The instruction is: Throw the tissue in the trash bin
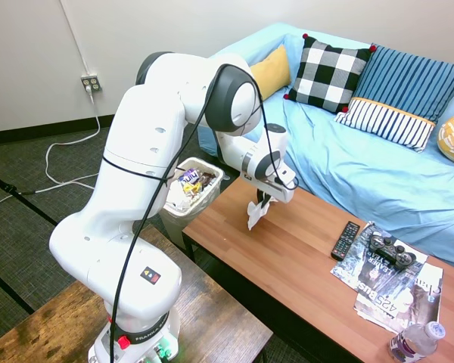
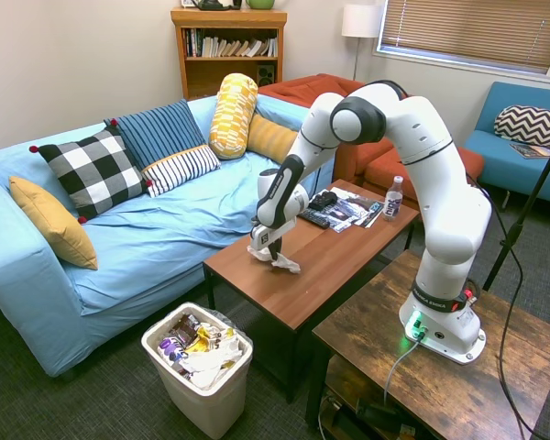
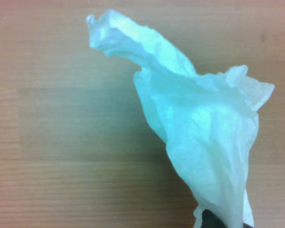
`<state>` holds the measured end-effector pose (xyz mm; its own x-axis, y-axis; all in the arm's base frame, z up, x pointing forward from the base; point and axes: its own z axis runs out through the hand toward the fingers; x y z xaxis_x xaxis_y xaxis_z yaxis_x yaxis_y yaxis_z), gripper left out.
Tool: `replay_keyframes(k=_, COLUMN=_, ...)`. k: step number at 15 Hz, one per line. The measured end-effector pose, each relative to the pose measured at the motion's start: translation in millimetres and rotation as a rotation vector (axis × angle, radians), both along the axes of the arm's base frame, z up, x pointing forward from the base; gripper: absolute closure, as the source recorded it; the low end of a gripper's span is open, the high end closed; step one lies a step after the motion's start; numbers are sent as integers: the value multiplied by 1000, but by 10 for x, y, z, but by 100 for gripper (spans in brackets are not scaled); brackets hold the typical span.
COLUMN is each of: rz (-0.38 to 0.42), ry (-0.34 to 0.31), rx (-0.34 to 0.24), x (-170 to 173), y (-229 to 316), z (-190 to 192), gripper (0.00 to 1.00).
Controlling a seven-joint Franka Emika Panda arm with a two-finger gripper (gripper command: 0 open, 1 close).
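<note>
The robot's gripper should release the tissue in the white trash bin, over the purple label (image 1: 185, 178) beside the yellow wrapper.
The crumpled white tissue (image 1: 254, 215) (image 2: 284, 264) hangs from my gripper (image 1: 261, 203) (image 2: 273, 249), which is shut on its upper end. Its lower end sits at or just above the left end of the wooden coffee table (image 1: 287, 257) (image 2: 321, 266). In the wrist view the tissue (image 3: 199, 142) fills the right half over the wood. The white trash bin (image 1: 183, 221) (image 2: 206, 403), lined with a bag and holding wrappers and paper, stands on the floor just off that end of the table, below and to the side of the gripper.
On the table's far end lie a black remote (image 1: 345, 240), a game controller (image 1: 390, 249) on magazines (image 1: 397, 295), and a water bottle (image 1: 415, 342). A blue sofa (image 1: 363, 166) with pillows runs along the table. A darker wooden table (image 2: 440, 385) bears the arm.
</note>
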<state>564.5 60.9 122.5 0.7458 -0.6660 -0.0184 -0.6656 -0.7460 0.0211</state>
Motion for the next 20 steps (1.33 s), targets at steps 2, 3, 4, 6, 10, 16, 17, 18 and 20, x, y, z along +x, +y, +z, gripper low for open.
replay_keyframes(k=2, rz=10, ry=-31, rx=13, x=54, y=48, z=273, gripper=100)
replay_keyframes(k=3, rz=26, ry=-47, rx=22, x=61, y=156, z=436, gripper=100)
replay_keyframes(k=4, rz=51, ry=-62, rx=30, x=49, y=328, z=607, gripper=100)
replay_keyframes(k=6, rz=110, ry=-85, rx=39, x=-36, y=846, z=927, gripper=100)
replay_keyframes(k=10, rz=223, ry=-91, rx=22, x=-346, y=2170, z=1198, gripper=100)
replay_keyframes(k=16, rz=351, ry=-17, rx=-38, x=-702, y=3362, z=372, gripper=0)
replay_keyframes(k=17, rz=356, ry=-14, rx=-49, x=-704, y=3442, z=232, gripper=0)
replay_keyframes(k=18, rz=358, ry=-14, rx=-58, x=-695, y=3517, z=117, gripper=0)
replay_keyframes(k=20, rz=366, ry=-13, rx=-71, x=-690, y=3659, z=-22, gripper=0)
